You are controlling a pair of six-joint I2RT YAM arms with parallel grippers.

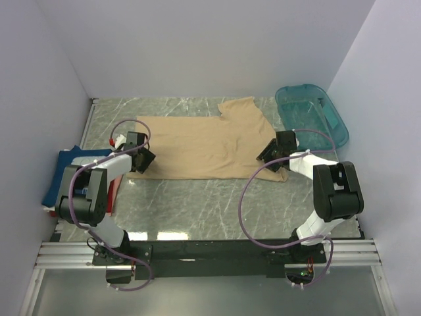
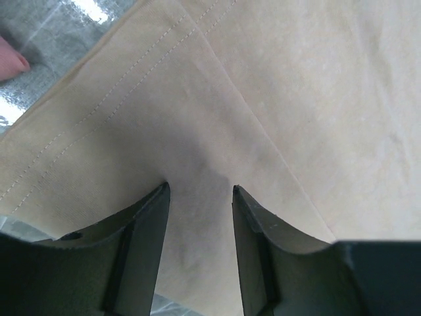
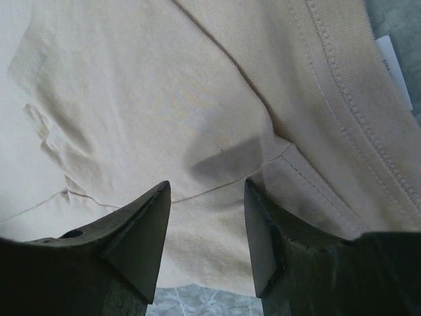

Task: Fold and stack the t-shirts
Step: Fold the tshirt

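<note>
The far corner of the hem [image 1: 137, 119] on the tan t-shirt is next for my left gripper, which should go there and close on it.
The tan t-shirt [image 1: 204, 145] lies spread flat across the middle of the marble table, hem to the left, collar to the right. My left gripper [image 1: 143, 160] is open over its near left hem corner; the tan cloth [image 2: 263, 99] fills the left wrist view and lies between the jaws. My right gripper [image 1: 268, 153] is open over the near right part by the sleeve and collar; the tan cloth [image 3: 164, 99] lies between its jaws. The navy shirt [image 1: 62, 174] and the red shirt [image 1: 113, 191] lie at the left edge, partly hidden by the left arm.
A teal plastic tub [image 1: 312, 118] stands at the back right corner. White walls close in the table on the left, back and right. A white label [image 3: 395, 62] sticks out by the collar.
</note>
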